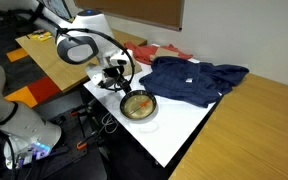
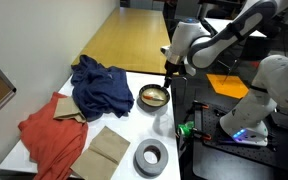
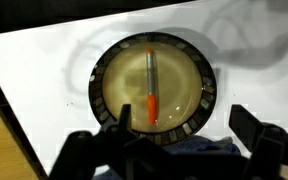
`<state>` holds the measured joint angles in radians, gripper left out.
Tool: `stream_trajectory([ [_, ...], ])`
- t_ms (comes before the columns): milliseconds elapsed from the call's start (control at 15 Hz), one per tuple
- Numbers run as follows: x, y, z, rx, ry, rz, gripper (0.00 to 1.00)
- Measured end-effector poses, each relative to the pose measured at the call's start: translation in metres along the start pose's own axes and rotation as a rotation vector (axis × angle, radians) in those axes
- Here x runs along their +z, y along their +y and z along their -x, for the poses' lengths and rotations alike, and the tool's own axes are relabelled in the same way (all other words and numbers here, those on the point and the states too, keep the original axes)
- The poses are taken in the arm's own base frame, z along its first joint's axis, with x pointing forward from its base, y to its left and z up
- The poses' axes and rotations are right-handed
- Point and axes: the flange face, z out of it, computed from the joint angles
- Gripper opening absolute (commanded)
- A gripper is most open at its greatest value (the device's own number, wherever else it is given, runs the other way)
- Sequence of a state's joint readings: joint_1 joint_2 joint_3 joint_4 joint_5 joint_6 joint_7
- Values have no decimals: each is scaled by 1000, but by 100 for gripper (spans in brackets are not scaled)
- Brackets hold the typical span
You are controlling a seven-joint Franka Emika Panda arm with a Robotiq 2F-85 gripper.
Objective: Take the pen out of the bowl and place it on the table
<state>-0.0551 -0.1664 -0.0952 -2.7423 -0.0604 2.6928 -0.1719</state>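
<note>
The robot's gripper will next reach down into the bowl and grab the pen's orange-red end (image 1: pixel 143 101) (image 3: pixel 152 101), close to the pen's grey body.
The bowl (image 3: pixel 152 90) has a dark rim and a tan inside and stands on the white table (image 3: pixel 44 70). The pen (image 3: pixel 151 85) lies inside it, with an orange-red end nearest my gripper. My gripper (image 3: pixel 184 130) hangs open above the bowl's near rim, one finger over the bowl and the other outside it. The bowl also shows in both exterior views (image 1: pixel 138 106) (image 2: pixel 153 97), with my gripper (image 2: pixel 169 72) just above it (image 1: pixel 118 80). It holds nothing.
A dark blue cloth (image 1: pixel 192 80) (image 2: pixel 99 85) lies on the table beside the bowl. A red cloth (image 2: pixel 49 135), brown paper (image 2: pixel 106 150) and a grey tape roll (image 2: pixel 150 157) lie further along. Wooden tabletops (image 1: pixel 249 130) adjoin the table.
</note>
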Motion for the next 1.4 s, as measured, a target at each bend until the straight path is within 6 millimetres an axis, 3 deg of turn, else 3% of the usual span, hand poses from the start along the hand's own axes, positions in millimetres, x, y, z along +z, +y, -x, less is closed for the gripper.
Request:
stream_trajectory([
  [467, 12, 2, -8, -60, 11, 47, 100],
  [1400, 111, 18, -56, -90, -122, 63, 100],
])
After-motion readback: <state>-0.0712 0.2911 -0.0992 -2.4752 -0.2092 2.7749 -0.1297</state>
